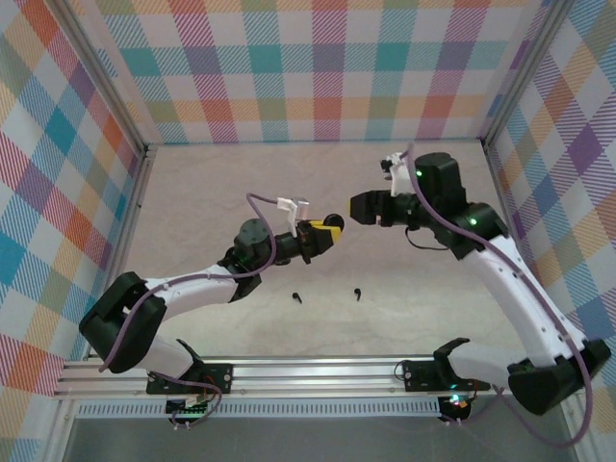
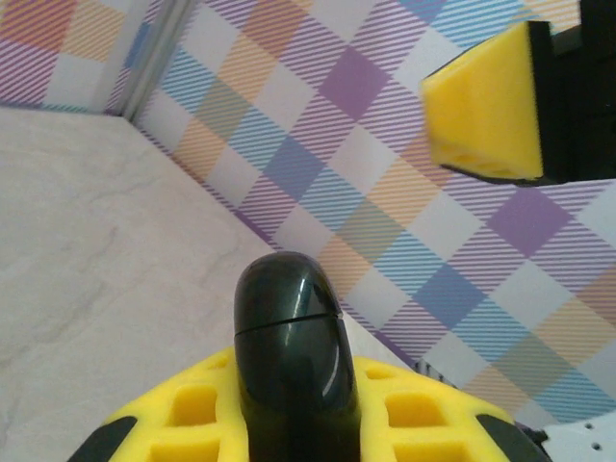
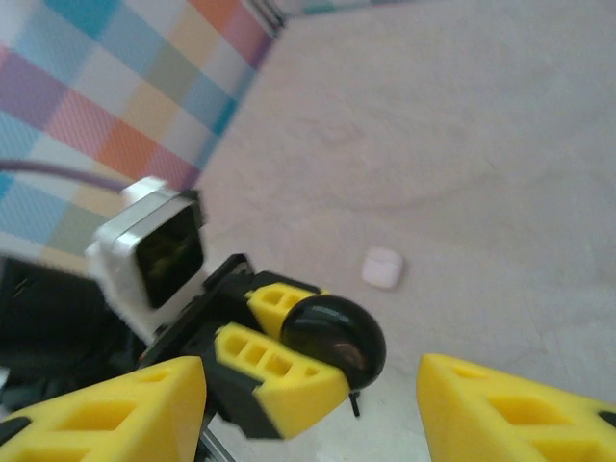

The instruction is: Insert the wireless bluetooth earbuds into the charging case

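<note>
My right gripper needs to hold the charging case, as its closed lid points ahead, so that my left gripper can take its body (image 2: 296,371) with the lid facing up.
A glossy black charging case (image 2: 292,337), its lid down along a thin seam, sits pinched between the yellow fingers of my left gripper (image 2: 300,399), held above the table (image 1: 332,222). My right gripper (image 3: 308,416) faces it from the right with its jaws open and nothing between them (image 1: 353,208). One of its yellow fingertips (image 2: 486,106) shows at the upper right of the left wrist view. Two black earbuds (image 1: 296,296) (image 1: 358,291) lie on the table below both grippers. A thin black earbud stem (image 3: 354,404) pokes out under the held case (image 3: 332,335).
A small white case (image 3: 381,268) lies on the pale table beyond the left gripper. Checked walls (image 1: 318,67) enclose the table on three sides. An aluminium rail (image 1: 318,371) carrying both arm bases runs along the near edge.
</note>
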You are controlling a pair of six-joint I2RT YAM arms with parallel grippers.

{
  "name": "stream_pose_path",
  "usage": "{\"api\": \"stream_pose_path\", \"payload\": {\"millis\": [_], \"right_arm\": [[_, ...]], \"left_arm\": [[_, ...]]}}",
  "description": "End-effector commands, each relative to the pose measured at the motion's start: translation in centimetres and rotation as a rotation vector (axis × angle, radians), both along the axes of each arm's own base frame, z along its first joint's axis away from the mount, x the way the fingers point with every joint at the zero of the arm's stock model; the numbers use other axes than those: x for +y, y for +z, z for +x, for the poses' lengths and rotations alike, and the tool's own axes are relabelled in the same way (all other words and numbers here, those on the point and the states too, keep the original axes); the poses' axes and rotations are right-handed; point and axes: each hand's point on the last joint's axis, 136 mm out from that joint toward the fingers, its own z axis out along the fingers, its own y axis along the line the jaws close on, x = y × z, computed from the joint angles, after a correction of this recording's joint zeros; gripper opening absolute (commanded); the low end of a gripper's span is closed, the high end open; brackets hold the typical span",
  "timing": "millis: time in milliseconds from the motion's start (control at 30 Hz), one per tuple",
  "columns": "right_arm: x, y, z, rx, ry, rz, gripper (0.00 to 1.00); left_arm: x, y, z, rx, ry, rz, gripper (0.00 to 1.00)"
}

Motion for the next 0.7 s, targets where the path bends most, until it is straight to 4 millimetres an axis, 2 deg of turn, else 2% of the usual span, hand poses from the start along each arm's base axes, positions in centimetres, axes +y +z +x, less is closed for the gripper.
{"api": "stream_pose_path", "payload": {"millis": [0,167,467,533,667], "right_arm": [[1.4,1.0,-1.8,-0.102,0.164,0.048,0.59],[2.7,1.8,-4.2,-0.144,0.334,0.125,0.56],[3.7,1.6,-4.9,-0.153,0.45,0.225,0.56],[4.0,1.8,-5.2,-0.143,0.482,0.257,0.52],[4.5,1.5,-5.4,-0.125,0.533,0.29,0.39]], "left_arm": [[0.0,3.6,-2.3,-0.067,-0.164,-0.036,0.0],[0.5,6.0,-4.2,-0.136,-0.25,-0.009,0.0],[1.1,9.1,-6.0,-0.189,-0.312,-0.023,0.0],[1.1,9.3,-6.3,-0.192,-0.325,-0.024,0.0],[0.9,8.9,-6.5,-0.182,-0.356,-0.021,0.0]]}}
